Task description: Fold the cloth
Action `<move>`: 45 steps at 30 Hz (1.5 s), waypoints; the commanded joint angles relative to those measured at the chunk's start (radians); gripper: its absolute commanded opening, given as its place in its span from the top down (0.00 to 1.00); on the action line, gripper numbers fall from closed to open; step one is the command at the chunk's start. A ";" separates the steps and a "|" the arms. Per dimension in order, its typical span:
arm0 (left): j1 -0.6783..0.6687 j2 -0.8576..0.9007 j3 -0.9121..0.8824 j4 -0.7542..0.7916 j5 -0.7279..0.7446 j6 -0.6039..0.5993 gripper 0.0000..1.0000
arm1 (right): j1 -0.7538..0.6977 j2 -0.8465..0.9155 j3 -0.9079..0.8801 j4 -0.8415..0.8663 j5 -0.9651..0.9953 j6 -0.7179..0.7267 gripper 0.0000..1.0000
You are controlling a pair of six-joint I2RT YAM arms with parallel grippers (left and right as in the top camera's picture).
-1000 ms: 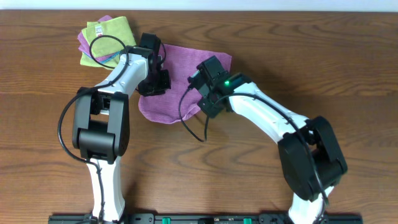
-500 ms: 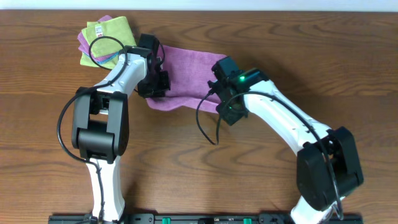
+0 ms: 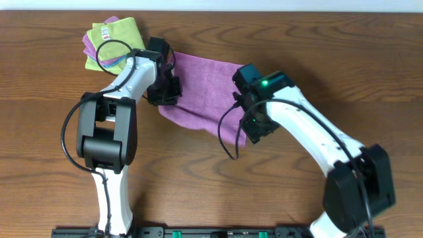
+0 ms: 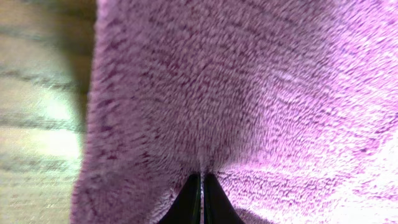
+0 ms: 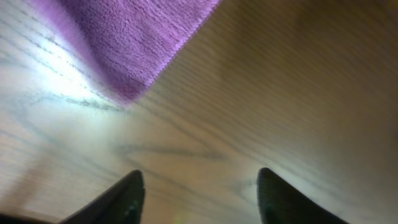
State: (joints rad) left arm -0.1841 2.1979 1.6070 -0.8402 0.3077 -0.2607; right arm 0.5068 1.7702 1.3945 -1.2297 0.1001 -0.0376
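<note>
Next, my left gripper opens, backs off past the cloth and takes the cloth's edge itself (image 4: 86, 163), because it pinches the purple cloth well in from its side edge.
The purple cloth (image 3: 201, 86) lies spread on the wooden table (image 3: 370, 73) between my two arms, with one corner (image 3: 238, 135) pointing toward the front. My left gripper (image 3: 165, 91) is shut on the cloth close to its left edge. In the left wrist view the cloth (image 4: 249, 87) fills most of the frame and the black fingertips (image 4: 202, 183) pinch a ridge of it. My right gripper (image 3: 255, 127) hovers at the cloth's right front corner. In the right wrist view that gripper (image 5: 200, 183) is open over bare wood, with nothing between its fingers. The cloth's corner (image 5: 124, 50) lies just ahead of it.
A stack of folded cloths (image 3: 112, 41), yellow-green on top with purple beneath, sits at the back left, close behind my left arm. Bare wood lies to the right and along the front.
My right gripper pulled the cloth's corner rightward and toward the front, spreading it out, then opened and let go. The left gripper has stayed shut on the cloth, close to the left edge.
</note>
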 commanded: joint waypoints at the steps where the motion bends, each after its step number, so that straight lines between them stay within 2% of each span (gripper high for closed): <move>1: 0.009 -0.039 -0.001 -0.027 -0.022 0.011 0.94 | -0.010 -0.068 0.014 -0.010 0.016 0.089 0.34; 6: 0.033 -0.106 0.001 -0.081 -0.022 -0.019 0.94 | -0.017 -0.114 0.013 0.014 -0.079 0.177 0.32; 9: 0.075 -0.150 0.001 -0.138 -0.021 -0.078 0.80 | -0.039 -0.129 0.012 0.071 -0.229 0.195 0.33; 10: 0.092 -0.160 0.001 -0.158 -0.021 -0.093 0.80 | -0.046 -0.131 0.010 0.093 -0.272 0.195 0.33; 14: 0.183 -0.173 -0.002 -0.231 -0.009 -0.121 0.78 | -0.062 -0.132 -0.009 0.243 -0.466 0.110 0.35; 17: 0.222 -0.171 -0.013 -0.219 0.031 -0.122 0.75 | -0.054 -0.130 -0.045 0.407 -0.522 0.111 0.41; 20: 0.227 -0.165 -0.024 -0.185 0.045 -0.142 0.66 | -0.048 -0.107 -0.077 0.549 -0.579 0.134 0.45; 26: 0.208 -0.130 -0.051 -0.093 0.060 -0.171 0.67 | -0.048 -0.014 -0.082 0.671 -0.651 0.175 0.50; 28: 0.206 -0.105 -0.056 -0.063 0.079 -0.174 0.70 | -0.047 0.021 -0.082 0.697 -0.655 0.204 0.58; 32: 0.203 -0.043 -0.057 -0.016 0.130 -0.190 0.79 | -0.047 0.089 -0.082 0.718 -0.692 0.251 0.87; 35: 0.203 -0.025 -0.058 0.004 0.132 -0.201 0.80 | -0.045 0.114 -0.082 0.725 -0.703 0.274 0.99; 39: 0.203 -0.010 -0.061 0.028 0.131 -0.216 0.87 | -0.037 0.146 -0.082 0.724 -0.713 0.331 0.99; 45: 0.196 -0.010 -0.086 0.066 0.133 -0.238 0.88 | -0.022 0.159 -0.083 0.721 -0.693 0.357 0.99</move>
State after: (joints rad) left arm 0.0193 2.1715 1.5421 -0.7826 0.4294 -0.4770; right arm 0.4759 1.9217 1.3186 -0.5076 -0.5865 0.2825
